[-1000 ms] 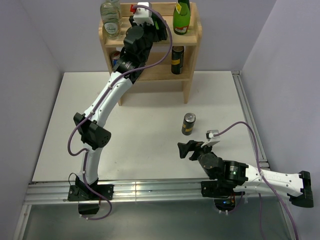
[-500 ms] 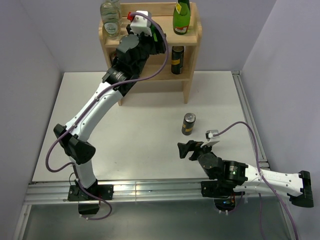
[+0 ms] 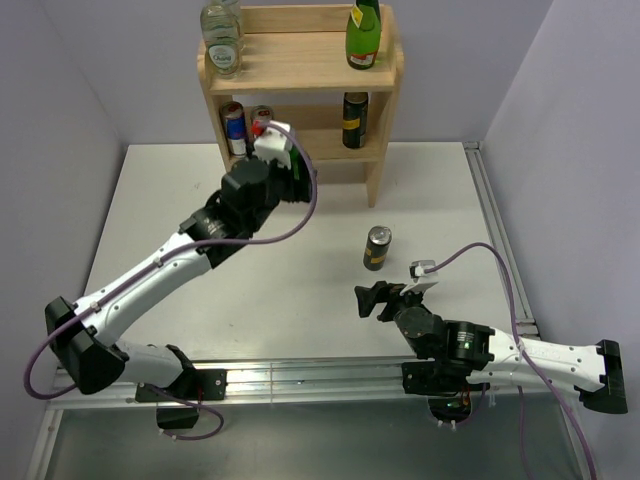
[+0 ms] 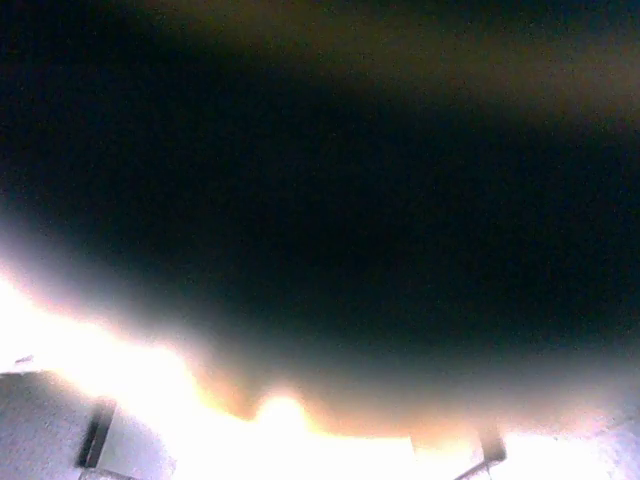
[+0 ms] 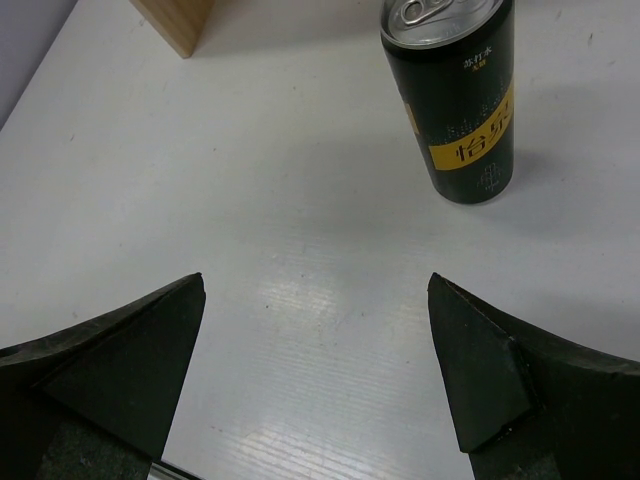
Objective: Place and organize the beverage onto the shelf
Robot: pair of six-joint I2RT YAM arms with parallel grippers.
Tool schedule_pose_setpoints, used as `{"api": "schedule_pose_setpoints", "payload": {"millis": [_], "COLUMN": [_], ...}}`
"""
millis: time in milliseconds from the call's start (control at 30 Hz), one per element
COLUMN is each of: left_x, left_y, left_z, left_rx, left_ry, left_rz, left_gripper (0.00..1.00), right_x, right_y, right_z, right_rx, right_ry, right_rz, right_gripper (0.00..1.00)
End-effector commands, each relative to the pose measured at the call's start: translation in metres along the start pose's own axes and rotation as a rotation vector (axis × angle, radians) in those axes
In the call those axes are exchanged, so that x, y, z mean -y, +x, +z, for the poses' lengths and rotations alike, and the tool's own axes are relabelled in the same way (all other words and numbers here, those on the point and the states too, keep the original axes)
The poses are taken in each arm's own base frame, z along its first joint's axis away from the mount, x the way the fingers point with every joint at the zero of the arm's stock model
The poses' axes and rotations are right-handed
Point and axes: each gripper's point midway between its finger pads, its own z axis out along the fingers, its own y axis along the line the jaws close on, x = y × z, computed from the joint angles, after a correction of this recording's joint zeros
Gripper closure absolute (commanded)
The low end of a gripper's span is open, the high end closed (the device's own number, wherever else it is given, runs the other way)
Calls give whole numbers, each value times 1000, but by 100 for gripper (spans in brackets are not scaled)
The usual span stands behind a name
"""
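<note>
The robot's left gripper needs to release the green bottle it holds on the white table (image 3: pixel 339 282), next to the dark can there.
The light wooden shelf (image 3: pixel 300 75) stands at the back of the table. Its top tier holds a clear bottle (image 3: pixel 221 40) at the left and a green bottle (image 3: pixel 364 35) at the right. The middle tier holds a blue and red can (image 3: pixel 235 128), a silver-white can (image 3: pixel 262 117) and a dark can (image 3: pixel 354 118). A dark can with a yellow label (image 3: pixel 377 248) stands on the table, also in the right wrist view (image 5: pixel 455 100). My left gripper (image 3: pixel 298 165) hovers in front of the middle tier; its fingers are hidden and its wrist view is a dark blur. My right gripper (image 5: pixel 315 290) is open and empty, just short of the can.
The white table (image 3: pixel 300 290) ends in a metal rail at the near edge and another along the right side. Grey walls close in on the left, back and right. A corner of the shelf's foot (image 5: pixel 180 20) shows in the right wrist view.
My left arm has pulled back and down from the shelf's top tier to in front of the middle tier. The right arm and the can on the table have not moved.
</note>
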Motion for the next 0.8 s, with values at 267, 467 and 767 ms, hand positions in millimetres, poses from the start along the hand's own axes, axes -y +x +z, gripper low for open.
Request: {"api": "schedule_pose_setpoints", "payload": {"millis": [267,467,767], "left_x": [0,26,56], "left_y": [87,156,200], "left_z": [-22,-10,12], "left_rx": [19,-55,-93], "left_ry": [42,84,91], "left_rz": [-187,-204,-234], "left_gripper": [100,100,100], "right_x": [-1,-1,-1], "right_y": [-9,-10,-10], "right_z": [0,-1,0], "right_rx": [39,42,41], "right_ry": [8,11,17], "right_rz": [36,39,36], "right_gripper": [1,1,1]}}
